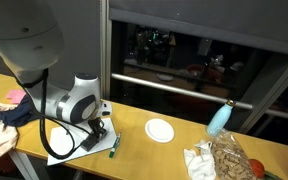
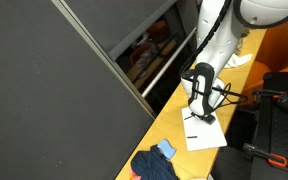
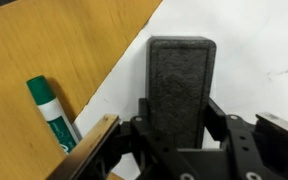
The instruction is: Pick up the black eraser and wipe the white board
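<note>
The black eraser will go on the bare wooden table (image 1: 130, 158) beside the green-capped marker, off the white board.
In the wrist view the black eraser (image 3: 181, 85) stands lengthwise between my gripper's (image 3: 181, 118) two fingers, which are shut on its sides. It lies over the white board (image 3: 249, 55), near the board's left edge; a faint dark mark shows at the right. In both exterior views the arm reaches down with the gripper (image 1: 97, 130) low on the white board (image 1: 64, 150) on the wooden table; the board (image 2: 206, 136) is partly covered by the gripper (image 2: 202, 112). The eraser is plain to see there, held in the gripper on the white board.
A green-capped marker (image 3: 52, 113) lies on the wooden table just right of the board. A small round white plate (image 1: 159, 129), a crumpled white cloth (image 1: 198, 160), a blue bottle (image 1: 219, 118) and a dark blue cloth (image 2: 156, 163) are nearby.
</note>
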